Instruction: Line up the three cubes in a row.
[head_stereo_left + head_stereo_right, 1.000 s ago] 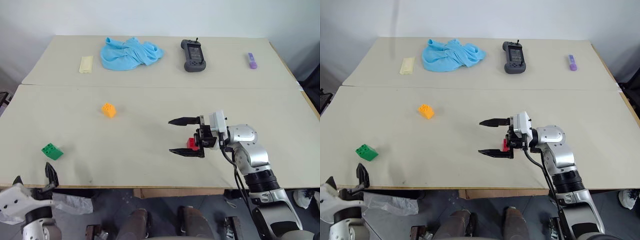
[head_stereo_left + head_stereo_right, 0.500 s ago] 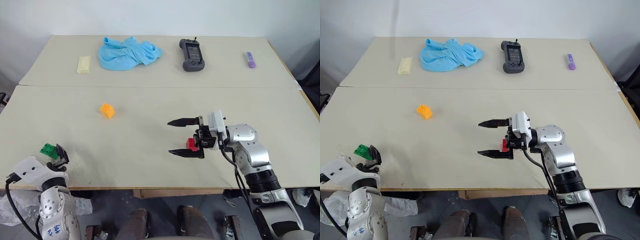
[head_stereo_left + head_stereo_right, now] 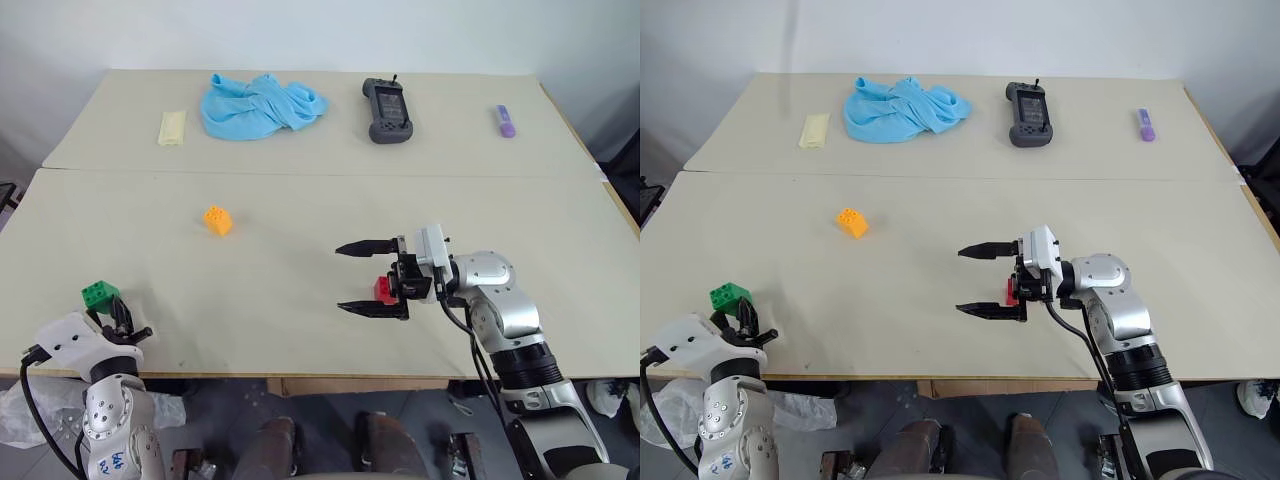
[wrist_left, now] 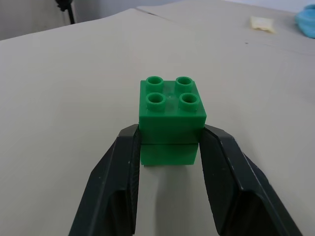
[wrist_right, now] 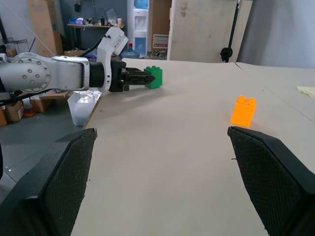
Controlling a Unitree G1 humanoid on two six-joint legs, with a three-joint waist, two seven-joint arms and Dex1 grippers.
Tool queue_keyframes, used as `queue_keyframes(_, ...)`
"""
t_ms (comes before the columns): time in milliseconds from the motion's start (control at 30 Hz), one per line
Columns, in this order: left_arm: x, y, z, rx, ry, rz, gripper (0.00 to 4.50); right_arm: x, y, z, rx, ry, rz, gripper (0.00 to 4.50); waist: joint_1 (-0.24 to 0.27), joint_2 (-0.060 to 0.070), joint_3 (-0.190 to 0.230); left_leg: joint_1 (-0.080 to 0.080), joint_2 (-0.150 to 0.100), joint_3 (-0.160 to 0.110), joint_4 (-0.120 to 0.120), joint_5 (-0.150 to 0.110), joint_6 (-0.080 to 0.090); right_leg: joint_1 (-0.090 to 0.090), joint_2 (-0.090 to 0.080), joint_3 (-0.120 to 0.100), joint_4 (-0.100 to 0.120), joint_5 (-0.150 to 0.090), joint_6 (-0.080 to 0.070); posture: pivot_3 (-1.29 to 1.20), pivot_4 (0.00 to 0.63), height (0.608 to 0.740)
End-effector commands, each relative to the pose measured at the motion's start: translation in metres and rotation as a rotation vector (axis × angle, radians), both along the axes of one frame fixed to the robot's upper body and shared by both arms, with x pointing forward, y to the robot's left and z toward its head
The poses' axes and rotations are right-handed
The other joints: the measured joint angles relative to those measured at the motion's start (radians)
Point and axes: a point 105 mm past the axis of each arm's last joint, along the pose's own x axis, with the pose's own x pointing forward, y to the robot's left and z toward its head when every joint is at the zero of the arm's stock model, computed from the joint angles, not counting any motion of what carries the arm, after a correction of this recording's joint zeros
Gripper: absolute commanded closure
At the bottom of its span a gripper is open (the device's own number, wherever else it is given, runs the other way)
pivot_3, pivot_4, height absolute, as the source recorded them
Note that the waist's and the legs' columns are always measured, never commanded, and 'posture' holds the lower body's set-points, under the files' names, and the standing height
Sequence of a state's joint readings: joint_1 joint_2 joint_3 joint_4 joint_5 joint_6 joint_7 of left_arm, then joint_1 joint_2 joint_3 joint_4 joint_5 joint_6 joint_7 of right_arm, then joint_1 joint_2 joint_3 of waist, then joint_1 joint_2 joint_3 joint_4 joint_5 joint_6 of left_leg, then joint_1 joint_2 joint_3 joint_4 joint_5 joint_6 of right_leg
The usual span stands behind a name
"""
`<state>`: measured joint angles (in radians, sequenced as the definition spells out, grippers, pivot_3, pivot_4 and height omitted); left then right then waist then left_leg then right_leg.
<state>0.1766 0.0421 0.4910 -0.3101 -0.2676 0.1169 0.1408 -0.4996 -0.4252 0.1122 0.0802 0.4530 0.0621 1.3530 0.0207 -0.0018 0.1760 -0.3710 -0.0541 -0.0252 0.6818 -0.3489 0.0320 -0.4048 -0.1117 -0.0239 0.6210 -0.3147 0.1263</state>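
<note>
I should use my left gripper to set the green cube free on the table (image 3: 339, 287) next to the red cube, toward the orange-yellow cube.
The green cube (image 4: 171, 109) sits near the table's front left corner, and my left gripper (image 4: 170, 136) is shut on its lower half, one finger on each side. From the head I see this cube (image 3: 98, 293) just ahead of the left gripper (image 3: 116, 318). The orange-yellow cube (image 3: 217, 219) stands alone on the table, farther back and to the right. My right gripper (image 3: 358, 278) hovers open near the table's middle, pointing left. The red cube (image 3: 383, 288) lies on the table by the base of its fingers, partly hidden.
At the back lie a pale yellow flat piece (image 3: 172, 128), a crumpled blue cloth (image 3: 262, 104), a black handheld controller (image 3: 386, 110) and a small purple object (image 3: 505, 121). A seam (image 3: 320, 176) crosses the table (image 3: 300, 330), whose front edge runs close to the left gripper.
My left gripper came forward over the table's front edge and closed on the green cube. The right gripper stayed open in place.
</note>
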Motion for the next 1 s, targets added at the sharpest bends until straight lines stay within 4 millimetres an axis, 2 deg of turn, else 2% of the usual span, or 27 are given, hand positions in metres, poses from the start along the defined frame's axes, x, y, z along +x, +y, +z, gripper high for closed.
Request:
queue_keyframes(33,0.005,-0.012,0.03,0.138,-0.09,-0.162,3.08,-0.003,-0.001,0.007,0.001,-0.045,-0.005,0.0,0.0,0.0,0.0,0.0,0.0,0.0,0.0,0.0,0.0,0.0,0.0,0.0,0.0,0.0,0.0,0.0,0.15,0.74)
queue_keyframes(133,0.016,-0.051,0.062,0.237,-0.191,-0.605,3.08,0.0,-0.01,0.01,-0.003,-0.049,-0.046,0.0,0.001,0.0,0.0,0.0,0.0,0.0,0.0,0.0,0.0,0.0,0.0,0.0,0.0,0.0,0.0,0.0,0.15,0.74)
queue_keyframes(200,0.019,-0.075,0.07,0.319,-0.16,-0.888,3.08,0.0,-0.018,0.011,-0.011,-0.049,-0.073,0.0,0.001,0.0,0.0,0.0,0.0,-0.001,0.0,0.0,0.0,0.001,-0.001,-0.001,-0.001,0.0,-0.001,0.0,0.15,0.74)
queue_keyframes(267,0.022,-0.096,0.064,0.452,-0.043,-1.194,3.08,0.0,-0.029,0.009,-0.034,-0.044,-0.112,0.0,0.002,0.0,0.0,0.0,0.0,-0.001,0.0,0.0,0.0,0.001,-0.001,-0.001,-0.001,0.0,-0.001,0.0,0.15,0.74)
queue_keyframes(300,0.024,-0.1,0.06,0.518,0.01,-1.299,3.08,0.0,-0.035,0.007,-0.045,-0.038,-0.13,0.0,0.0,0.001,0.0,0.0,0.0,-0.003,0.0,0.0,0.0,0.002,-0.001,-0.002,-0.001,0.0,-0.002,0.0,0.15,0.74)
queue_keyframes(367,0.03,-0.104,0.057,0.573,0.067,-1.432,3.08,-0.002,-0.042,0.004,-0.063,-0.03,-0.155,0.0,-0.004,0.003,0.0,0.001,-0.001,-0.003,-0.001,0.0,0.0,0.003,-0.001,-0.002,-0.002,0.0,-0.002,0.0,0.15,0.74)
queue_keyframes(467,0.049,-0.126,0.06,0.593,0.076,-1.629,3.08,-0.004,-0.058,0.0,-0.093,-0.027,-0.216,0.0,-0.003,0.004,0.001,0.001,-0.001,-0.004,-0.002,0.0,0.0,0.002,-0.001,-0.004,-0.001,0.0,-0.003,0.0,0.15,0.74)
queue_keyframes(533,0.062,-0.157,0.052,0.611,0.097,-1.805,3.08,-0.006,-0.075,-0.002,-0.11,-0.032,-0.291,0.0,0.001,0.004,0.001,-0.001,-0.001,-0.005,-0.001,0.0,0.0,0.002,-0.001,-0.008,0.0,0.0,-0.003,0.0,0.15,0.74)
queue_keyframes(700,0.088,-0.226,0.045,0.584,0.023,-2.001,3.08,-0.016,-0.111,-0.008,-0.148,-0.026,-0.445,0.0,0.008,0.004,0.001,-0.001,-0.005,-0.006,0.001,0.001,0.003,0.005,0.001,-0.022,0.001,0.001,0.0,0.0,0.15,0.74)
queue_keyframes(833,0.089,-0.245,0.033,0.624,0.062,-2.091,3.08,-0.026,-0.123,-0.012,-0.159,-0.01,-0.502,0.0,-0.009,0.003,0.002,-0.002,-0.004,-0.005,0.0,0.0,0.004,0.006,0.0,-0.023,-0.001,0.001,0.001,0.0,0.15,0.74)
queue_keyframes(1000,0.095,-0.263,0.026,0.642,0.075,-2.078,3.08,-0.035,-0.133,-0.019,-0.16,0.008,-0.557,0.0,0.0,0.002,0.002,-0.001,-0.002,-0.005,0.002,0.002,0.002,0.007,0.0,-0.024,0.0,0.001,0.001,0.0,0.15,0.74)
